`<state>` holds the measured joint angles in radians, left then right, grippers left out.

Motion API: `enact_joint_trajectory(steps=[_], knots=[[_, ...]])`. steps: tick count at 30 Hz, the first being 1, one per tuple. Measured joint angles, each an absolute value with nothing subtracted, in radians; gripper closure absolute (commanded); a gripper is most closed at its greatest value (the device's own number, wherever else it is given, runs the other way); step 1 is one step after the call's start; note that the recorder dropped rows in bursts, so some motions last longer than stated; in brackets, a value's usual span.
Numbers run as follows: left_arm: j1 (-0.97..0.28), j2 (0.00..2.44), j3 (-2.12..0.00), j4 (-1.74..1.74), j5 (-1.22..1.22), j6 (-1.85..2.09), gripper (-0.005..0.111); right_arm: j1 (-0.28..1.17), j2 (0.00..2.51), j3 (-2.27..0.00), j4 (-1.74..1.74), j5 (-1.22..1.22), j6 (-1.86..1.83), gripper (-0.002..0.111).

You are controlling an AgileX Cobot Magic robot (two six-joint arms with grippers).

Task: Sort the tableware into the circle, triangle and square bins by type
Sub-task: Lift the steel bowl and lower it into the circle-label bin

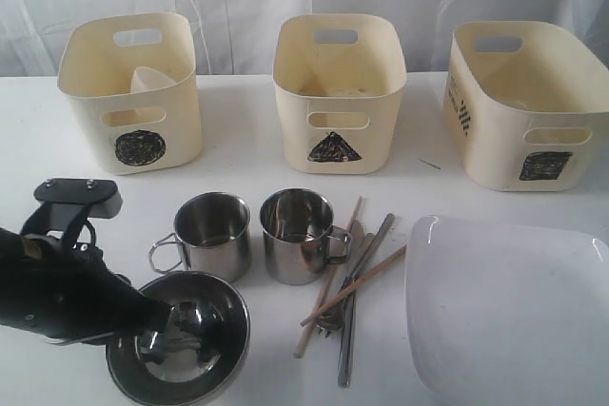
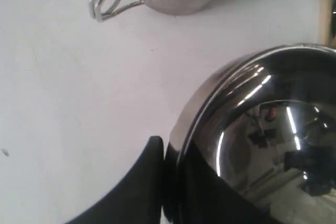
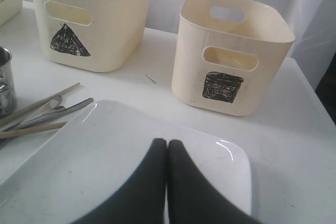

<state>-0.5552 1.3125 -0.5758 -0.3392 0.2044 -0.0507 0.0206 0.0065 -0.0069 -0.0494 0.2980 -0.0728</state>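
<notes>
Next, I release the steel bowl with my left gripper inside the circle bin [image 1: 147, 101], against the pale rounded thing.
My left gripper [image 1: 164, 322] is shut on the rim of the steel bowl [image 1: 205, 330] at the front left. One finger [image 2: 152, 153] is outside the bowl's [image 2: 262, 129] wall and the other inside. Two steel mugs [image 1: 214, 233] [image 1: 297, 233] stand behind the bowl. Chopsticks and metal cutlery [image 1: 347, 282] lie in a loose pile to their right. My right gripper [image 3: 167, 142] is shut and empty, held short of the large white plate [image 3: 105, 150], which lies at the front right [image 1: 504, 311]. The circle bin [image 1: 131, 92], triangle bin [image 1: 338, 92] and square bin [image 1: 528, 106] stand along the back.
A pale rounded thing [image 1: 152, 78] shows inside the circle bin. A white curtain hangs behind the table. In the right wrist view the triangle bin [image 3: 89, 19] and square bin [image 3: 231, 56] stand beyond the plate, near the table's far edge.
</notes>
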Motion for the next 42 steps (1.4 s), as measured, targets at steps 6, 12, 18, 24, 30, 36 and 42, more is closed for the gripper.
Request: enact_joint_trajectory(steps=[6, 12, 18, 24, 30, 36, 42], knots=[[-0.555, 1.173, -0.576, -0.337, 0.316, -0.049, 0.107, 0.021, 0.006, -0.007, -0.049, 0.298, -0.073, 0.108], [-0.555, 1.048, -0.576, -0.337, 0.337, -0.047, 0.107, 0.021, 0.006, -0.007, -0.049, 0.298, -0.073, 0.108], [-0.555, 0.994, -0.671, -0.286, 0.348, 0.125, 0.107, 0.021, 0.006, -0.007, -0.049, 0.298, -0.073, 0.108], [-0.498, 1.082, -0.881, -0.109, 0.306, 0.092, 0.107, 0.021, 0.006, -0.007, -0.049, 0.298, -0.073, 0.108], [-0.328, 1.260, -1.101, -0.050, 0.306, 0.063, 0.107, 0.021, 0.006, -0.007, -0.049, 0.298, -0.073, 0.108], [-0.245, 1.462, -1.312, -0.034, 0.304, 0.061, 0.107, 0.021, 0.006, -0.007, -0.049, 0.298, -0.073, 0.108], [-0.188, 1.707, -1.556, -0.034, 0.308, 0.031, 0.107, 0.021, 0.006, -0.007, -0.049, 0.298, -0.073, 0.108]])
